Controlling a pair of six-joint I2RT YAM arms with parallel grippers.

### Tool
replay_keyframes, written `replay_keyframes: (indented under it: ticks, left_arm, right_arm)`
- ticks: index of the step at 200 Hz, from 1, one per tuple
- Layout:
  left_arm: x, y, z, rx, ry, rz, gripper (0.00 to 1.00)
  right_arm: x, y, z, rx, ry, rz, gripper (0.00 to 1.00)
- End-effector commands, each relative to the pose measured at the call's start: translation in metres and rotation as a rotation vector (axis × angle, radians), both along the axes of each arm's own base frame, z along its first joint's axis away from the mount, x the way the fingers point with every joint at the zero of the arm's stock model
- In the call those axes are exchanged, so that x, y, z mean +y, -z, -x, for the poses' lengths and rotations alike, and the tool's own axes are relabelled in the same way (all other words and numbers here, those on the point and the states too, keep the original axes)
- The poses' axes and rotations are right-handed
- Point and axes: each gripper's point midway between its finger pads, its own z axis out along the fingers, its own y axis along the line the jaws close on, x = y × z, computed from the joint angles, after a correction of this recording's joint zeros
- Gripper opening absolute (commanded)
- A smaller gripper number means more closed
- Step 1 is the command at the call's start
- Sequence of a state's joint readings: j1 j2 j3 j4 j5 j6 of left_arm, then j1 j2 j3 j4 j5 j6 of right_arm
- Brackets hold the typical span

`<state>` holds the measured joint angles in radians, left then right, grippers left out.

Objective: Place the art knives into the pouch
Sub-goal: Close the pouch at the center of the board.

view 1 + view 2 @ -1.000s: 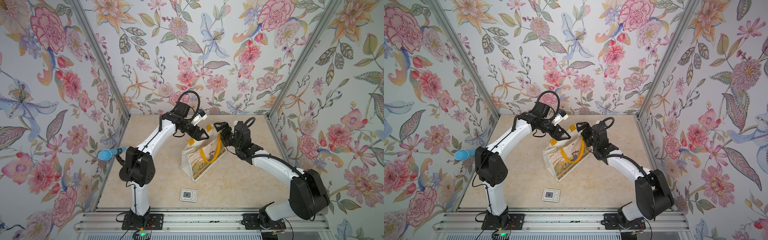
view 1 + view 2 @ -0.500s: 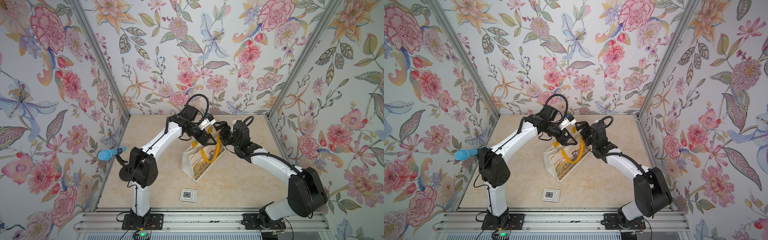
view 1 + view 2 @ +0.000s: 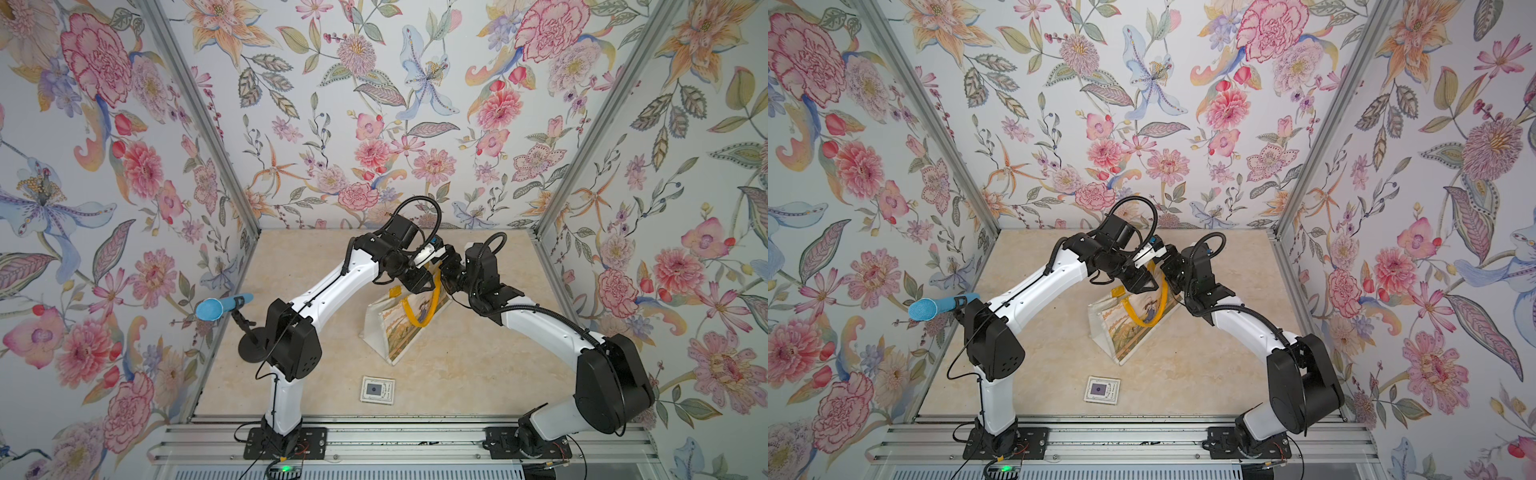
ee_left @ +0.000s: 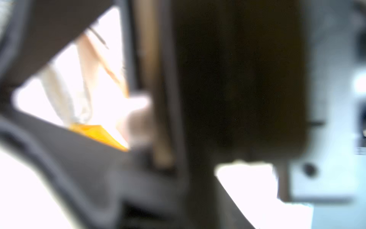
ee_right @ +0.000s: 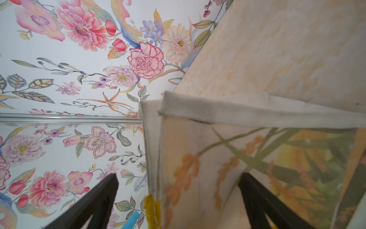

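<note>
The pouch is crooked and its printed side faces my right gripper's open fingers, so I will back away, pinch the pouch's far side edge [image 5: 198,108] and swing it straight.
The pouch [image 3: 395,332] stands tilted mid-table in both top views, printed face up, with a yellow rope handle [image 3: 428,309] looping over it. My left gripper [image 3: 417,286] hangs at the pouch's top edge. Its wrist view is a dark blur with a scrap of yellow handle [image 4: 99,134], so its jaws cannot be read. My right gripper [image 5: 179,176] is open. Its black fingers [image 5: 107,188] straddle the pouch's rim [image 5: 257,113] by the yellow handle [image 5: 151,210], and in a top view it [image 3: 446,272] sits at the pouch's far corner. The art knife is out of view.
A small white card [image 3: 377,389] lies on the marble-look table [image 3: 478,374] near the front. A blue microphone [image 3: 222,306] on a black stand rises at the left wall. Floral walls close in the back and both sides.
My left arm has swung right, from beside the pouch to over its top edge, close to the right gripper. The right arm has barely moved.
</note>
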<state>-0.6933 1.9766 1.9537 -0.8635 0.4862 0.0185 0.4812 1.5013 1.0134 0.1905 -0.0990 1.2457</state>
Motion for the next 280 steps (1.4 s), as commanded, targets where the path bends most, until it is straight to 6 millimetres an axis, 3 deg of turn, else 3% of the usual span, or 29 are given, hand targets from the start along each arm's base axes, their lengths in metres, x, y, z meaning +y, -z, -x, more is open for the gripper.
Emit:
replay_keyframes:
  ticks: [1,29,40,55,63,120,173,239,280]
  left_arm:
    - [0.016,0.027,-0.005,-0.036,-0.051,-0.174,0.42]
    - [0.018,0.037,-0.005,-0.058,-0.053,-0.23,0.32]
    - [0.019,0.041,-0.005,-0.065,-0.052,-0.25,0.21]
    - [0.019,0.046,-0.004,-0.062,-0.045,-0.262,0.15]
    - [0.018,0.047,-0.004,-0.062,-0.044,-0.264,0.0]
    - [0.002,0.044,0.019,-0.093,0.068,-0.256,0.0]
    - [-0.007,0.036,0.035,-0.168,0.131,-0.287,0.0]
    - [0.0,0.03,0.03,-0.226,0.105,-0.325,0.0]
    - [0.008,0.032,0.026,-0.254,0.087,-0.361,0.0]
  right_arm:
    - [-0.004,-0.025,0.001,-0.034,-0.007,-0.024,1.0]
    - [-0.016,-0.027,0.0,0.004,0.001,0.041,1.0]
    - [-0.018,-0.029,-0.002,0.003,0.003,0.054,1.0]
    - [-0.021,-0.033,-0.005,-0.001,-0.001,0.059,1.0]
    - [-0.022,-0.034,-0.008,0.003,-0.006,0.065,1.0]
    - [-0.022,-0.046,-0.021,0.016,-0.06,0.067,1.0]
    - [-0.017,-0.063,-0.02,0.043,-0.131,0.12,1.0]
    - [-0.029,-0.013,0.006,0.283,-0.198,0.288,0.93]
    - [-0.04,-0.014,0.015,0.311,-0.232,0.353,0.94]
